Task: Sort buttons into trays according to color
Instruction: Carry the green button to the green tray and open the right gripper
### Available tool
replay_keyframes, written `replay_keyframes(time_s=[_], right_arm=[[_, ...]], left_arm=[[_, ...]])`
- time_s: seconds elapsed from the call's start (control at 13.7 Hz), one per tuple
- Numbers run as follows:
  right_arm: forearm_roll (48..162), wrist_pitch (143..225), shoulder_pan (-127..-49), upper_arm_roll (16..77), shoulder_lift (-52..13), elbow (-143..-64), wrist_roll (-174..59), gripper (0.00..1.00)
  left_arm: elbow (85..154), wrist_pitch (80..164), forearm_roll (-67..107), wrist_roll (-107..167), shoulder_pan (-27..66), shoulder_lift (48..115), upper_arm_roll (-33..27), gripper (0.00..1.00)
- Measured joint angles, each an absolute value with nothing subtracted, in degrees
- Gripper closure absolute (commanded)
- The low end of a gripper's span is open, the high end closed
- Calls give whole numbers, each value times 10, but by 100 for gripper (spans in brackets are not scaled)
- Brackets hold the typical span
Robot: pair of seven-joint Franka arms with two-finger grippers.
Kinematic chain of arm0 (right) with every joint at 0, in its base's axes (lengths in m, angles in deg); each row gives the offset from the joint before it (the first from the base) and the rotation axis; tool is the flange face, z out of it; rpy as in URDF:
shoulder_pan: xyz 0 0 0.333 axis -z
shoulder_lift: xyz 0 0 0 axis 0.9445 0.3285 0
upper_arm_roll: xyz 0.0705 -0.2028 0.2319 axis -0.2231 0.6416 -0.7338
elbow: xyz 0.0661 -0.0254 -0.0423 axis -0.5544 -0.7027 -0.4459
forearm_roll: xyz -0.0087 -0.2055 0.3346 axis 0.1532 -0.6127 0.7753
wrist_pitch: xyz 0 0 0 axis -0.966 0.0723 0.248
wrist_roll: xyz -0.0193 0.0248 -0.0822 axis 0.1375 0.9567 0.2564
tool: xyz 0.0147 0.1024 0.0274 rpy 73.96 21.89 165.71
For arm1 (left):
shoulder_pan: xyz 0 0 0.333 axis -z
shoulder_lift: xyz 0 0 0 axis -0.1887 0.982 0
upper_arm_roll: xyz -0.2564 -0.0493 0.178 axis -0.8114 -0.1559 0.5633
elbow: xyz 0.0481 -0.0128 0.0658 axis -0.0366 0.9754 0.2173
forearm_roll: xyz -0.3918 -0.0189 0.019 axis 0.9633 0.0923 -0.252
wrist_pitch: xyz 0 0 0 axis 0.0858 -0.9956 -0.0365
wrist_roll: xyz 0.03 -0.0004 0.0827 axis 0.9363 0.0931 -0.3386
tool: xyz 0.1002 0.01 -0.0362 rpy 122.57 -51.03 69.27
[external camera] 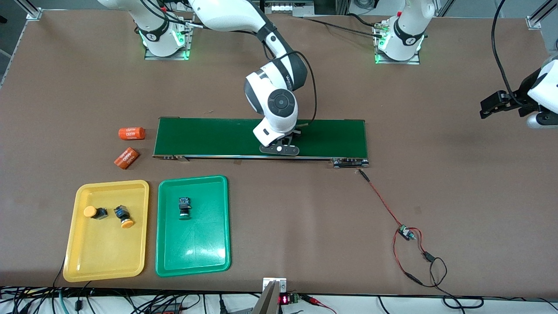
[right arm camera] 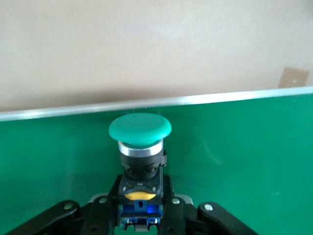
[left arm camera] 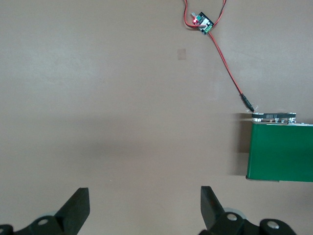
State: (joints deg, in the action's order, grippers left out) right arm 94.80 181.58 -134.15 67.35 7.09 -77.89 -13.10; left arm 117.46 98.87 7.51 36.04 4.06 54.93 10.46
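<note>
My right gripper should set the green-capped button down in the green tray (external camera: 209, 207), next to the green button there.
My right gripper (external camera: 281, 147) is low over the middle of the dark green conveyor belt (external camera: 209, 137), near its edge nearer the front camera. In the right wrist view it (right arm camera: 141, 210) is shut on the black body of a green-capped button (right arm camera: 140, 128); the hand hides this button in the front view. The yellow tray (external camera: 78, 244) holds two yellow-orange buttons (external camera: 95, 212) (external camera: 123, 216). The green tray (external camera: 196, 248) beside it holds one green button (external camera: 184, 207). My left gripper (external camera: 492, 104) waits open and empty over bare table at the left arm's end (left arm camera: 144, 196).
Two orange cylinders (external camera: 131, 133) (external camera: 126, 158) lie off the belt's end toward the right arm's end. A red wire runs from the belt's other end to a small circuit board (external camera: 406, 232), also in the left wrist view (left arm camera: 204, 22). Cables line the table's near edge.
</note>
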Motion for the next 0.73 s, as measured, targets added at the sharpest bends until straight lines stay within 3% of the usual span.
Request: replay_keyframes(time_s=[0.37, 0.73], right_arm=[[949, 1821, -1262, 681, 61, -724, -149, 100], [949, 1829, -1148, 679, 65, -719, -259, 100]], left_arm=[[1175, 988, 77, 360, 41, 549, 104, 0], [1175, 988, 78, 360, 41, 549, 103, 0]])
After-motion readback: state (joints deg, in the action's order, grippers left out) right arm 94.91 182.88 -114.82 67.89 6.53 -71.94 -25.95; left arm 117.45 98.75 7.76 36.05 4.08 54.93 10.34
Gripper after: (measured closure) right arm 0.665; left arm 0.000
